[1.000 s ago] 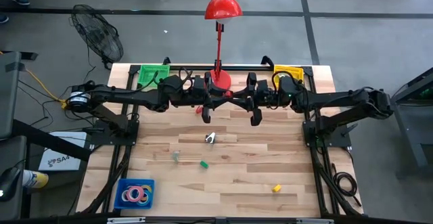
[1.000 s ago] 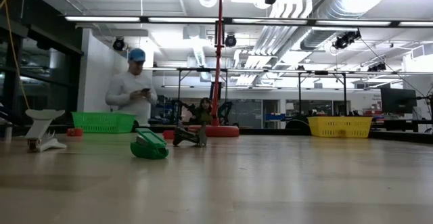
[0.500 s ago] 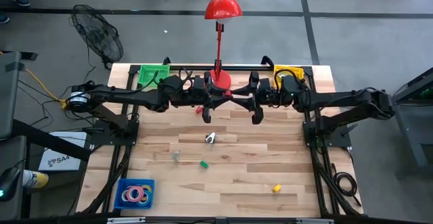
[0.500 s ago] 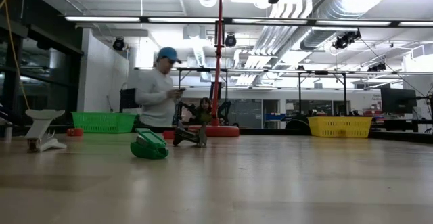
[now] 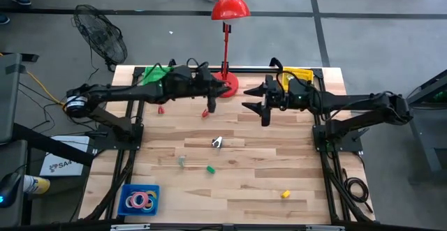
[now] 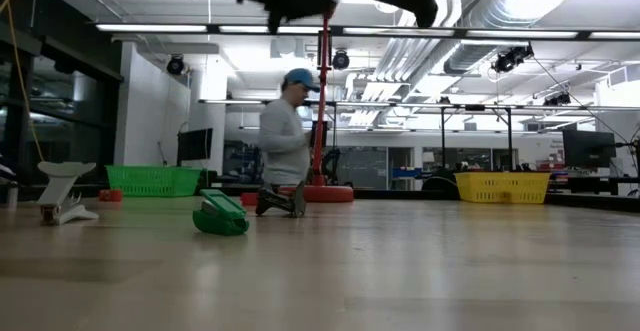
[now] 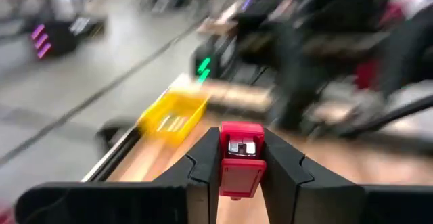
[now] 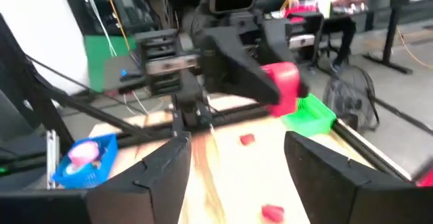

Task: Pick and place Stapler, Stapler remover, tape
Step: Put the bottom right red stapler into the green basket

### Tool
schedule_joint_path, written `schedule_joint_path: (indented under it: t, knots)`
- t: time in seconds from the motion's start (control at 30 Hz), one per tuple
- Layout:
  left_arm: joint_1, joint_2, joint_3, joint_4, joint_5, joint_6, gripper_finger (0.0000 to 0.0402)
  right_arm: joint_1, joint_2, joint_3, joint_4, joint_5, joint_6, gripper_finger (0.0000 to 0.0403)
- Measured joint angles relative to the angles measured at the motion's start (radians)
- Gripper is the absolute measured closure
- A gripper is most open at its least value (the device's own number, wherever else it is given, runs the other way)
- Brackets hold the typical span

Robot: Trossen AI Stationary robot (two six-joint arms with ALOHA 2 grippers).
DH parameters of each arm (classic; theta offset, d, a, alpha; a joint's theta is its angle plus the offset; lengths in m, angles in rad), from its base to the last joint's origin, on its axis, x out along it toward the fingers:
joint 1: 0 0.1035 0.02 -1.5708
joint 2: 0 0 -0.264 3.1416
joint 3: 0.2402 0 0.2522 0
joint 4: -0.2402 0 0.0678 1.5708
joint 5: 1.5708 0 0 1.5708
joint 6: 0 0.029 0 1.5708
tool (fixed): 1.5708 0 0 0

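Next, my left gripper lets go of the red stapler inside the green basket [image 5: 167, 82], at the basket's end toward the red lamp's base. The stapler now hangs high over the table.
A red stapler [image 7: 241, 162] hangs high over the table's far middle with my left gripper [image 5: 213, 100] shut on it; the right wrist view shows it too, the stapler [image 8: 284, 92] sticking out of the left fingers. My right gripper [image 5: 257, 106] faces it a short way to the right, open and holding nothing. A dark stapler remover [image 5: 217, 142] lies on the table's middle. The tape [image 5: 140, 201], pink, yellow and other rolls, lies in a blue tray [image 5: 128, 190] at the near left corner. My left gripper pinches the red stapler between its two fingers, one on each long side [image 7: 223, 158]. The fingers lie about level and point toward the table's right. The stapler's end with its metal plate [image 7: 241, 147] shows between them, and it is lifted clear of the table.
A red lamp's base [image 5: 228, 86] stands at the far middle, between a green basket [image 5: 155, 74] and a yellow basket [image 5: 297, 73]. Small loose things lie about: green [image 5: 209, 169], yellow [image 5: 285, 194], red [image 5: 160, 109]. A person [image 6: 290, 131] walks beyond the table.
My right gripper has opened and let go of the red stapler, which stays in my left gripper. My left arm has swung toward the table's far edge, drawing the stapler away from the right gripper. The person behind the table has walked to the right.
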Motion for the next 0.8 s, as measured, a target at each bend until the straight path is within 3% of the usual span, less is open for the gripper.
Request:
schedule_joint_path:
  t: [0.37, 0.8]
  knots:
    - [0.201, -0.062, 0.000, -0.672, -0.312, 0.001, 0.0332, 0.000, -0.003, 0.000, -0.099, 0.089, 0.014, 0.0171]
    - [0.563, -0.027, 0.000, -0.954, -0.307, 0.020, 0.0332, 0.000, -0.003, 0.000, -0.123, 0.238, 0.041, 0.0171]
